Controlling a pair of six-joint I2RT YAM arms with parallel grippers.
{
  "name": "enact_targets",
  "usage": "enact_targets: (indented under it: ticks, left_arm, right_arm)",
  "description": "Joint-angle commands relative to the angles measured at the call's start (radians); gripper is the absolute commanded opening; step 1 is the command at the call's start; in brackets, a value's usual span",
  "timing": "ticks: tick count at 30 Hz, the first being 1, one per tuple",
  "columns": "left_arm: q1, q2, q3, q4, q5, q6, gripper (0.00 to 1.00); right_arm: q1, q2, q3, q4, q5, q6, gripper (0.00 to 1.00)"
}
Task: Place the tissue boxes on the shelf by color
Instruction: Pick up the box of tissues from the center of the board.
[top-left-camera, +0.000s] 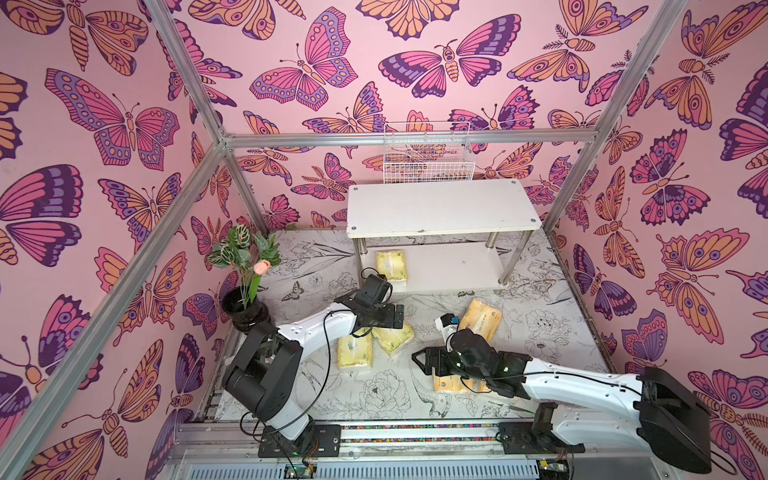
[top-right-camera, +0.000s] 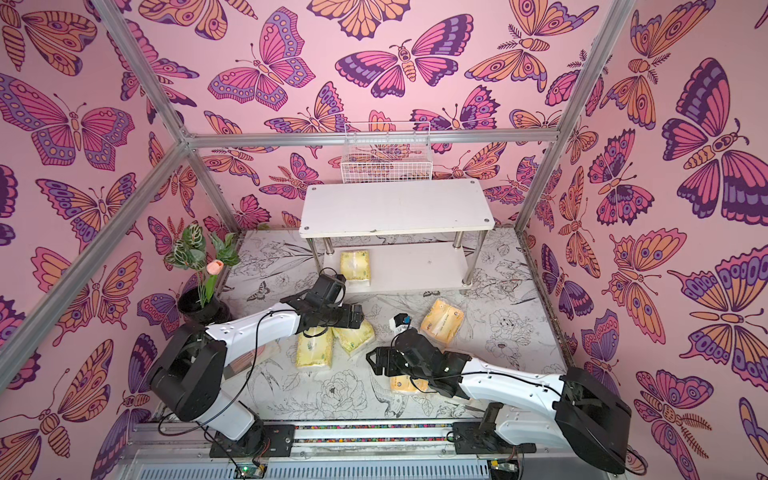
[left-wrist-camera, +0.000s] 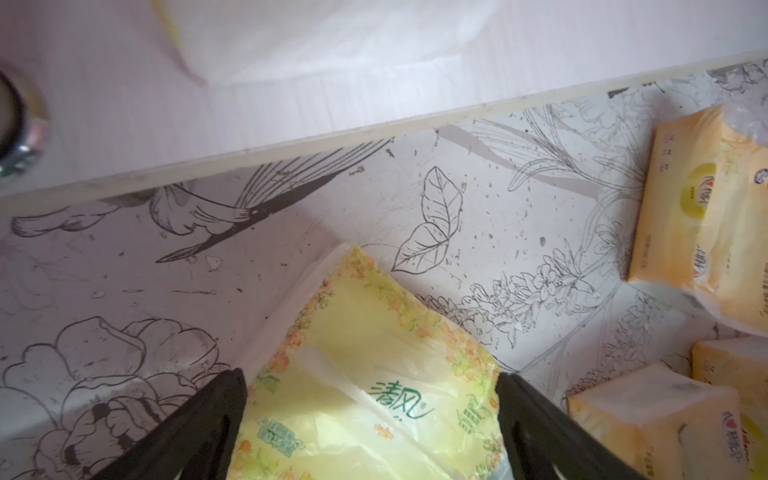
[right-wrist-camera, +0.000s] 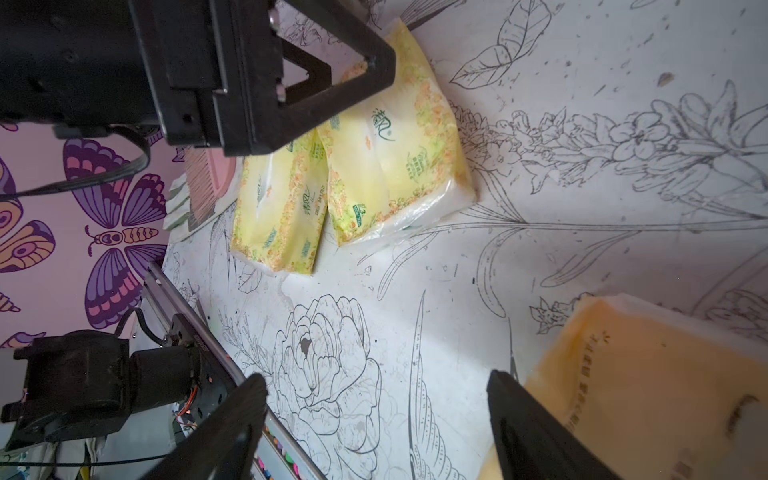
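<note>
Next, my right gripper closes on the clear end (top-left-camera: 404, 345) (right-wrist-camera: 412, 220) of the pale yellow tissue box that my left gripper straddles, the end that faces my right gripper.
The white two-tier shelf (top-left-camera: 440, 208) (top-right-camera: 395, 208) stands at the back; one pale yellow tissue box (top-left-camera: 391, 266) (top-right-camera: 355, 267) lies on its lower board (left-wrist-camera: 249, 104). Two more pale boxes (top-left-camera: 355, 352) (top-left-camera: 395, 336) lie side by side on the table. My left gripper (top-left-camera: 399, 318) (left-wrist-camera: 372, 376) is open and straddles the right-hand one (left-wrist-camera: 365, 332), a finger at each edge. An orange box (top-left-camera: 480, 318) (left-wrist-camera: 706, 216) lies further right. My right gripper (top-left-camera: 415, 359) (right-wrist-camera: 376, 378) is open over bare table, with another orange box (top-left-camera: 449, 380) (right-wrist-camera: 644, 395) just beside one finger, largely hidden by the arm.
A black vase with a plant (top-left-camera: 245, 307) stands at the left edge. A white wire basket (top-left-camera: 428, 153) hangs on the back wall above the shelf. A small white and blue object (top-left-camera: 446, 322) is mounted on my right gripper. A metal rail (right-wrist-camera: 208, 345) borders the table's front.
</note>
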Motion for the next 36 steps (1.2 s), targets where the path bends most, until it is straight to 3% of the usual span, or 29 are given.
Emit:
enact_targets:
  ticks: [1, 7, 16, 29, 36]
  left_arm:
    - [0.012, -0.04, -0.028, 0.004, -0.094, -0.002, 1.0]
    - [0.039, -0.028, -0.042, 0.004, -0.136, 0.01, 1.0]
    - [0.04, 0.024, -0.063, 0.049, -0.019, -0.023, 1.0]
    - [-0.035, -0.021, -0.153, 0.11, 0.09, -0.151, 1.0]
    - [-0.049, -0.042, -0.161, 0.117, 0.032, -0.177, 1.0]
  right_arm:
    - [-0.001, 0.029, -0.008, 0.054, -0.015, 0.017, 0.86]
    - [-0.002, 0.05, -0.005, 0.064, -0.015, 0.022, 0.86]
    - [-0.038, 0.066, -0.03, 0.167, -0.044, 0.089, 0.86]
    - [-0.055, 0.246, -0.039, 0.37, -0.092, 0.2, 0.86]
    - [-0.06, 0.303, -0.039, 0.394, -0.076, 0.241, 0.86]
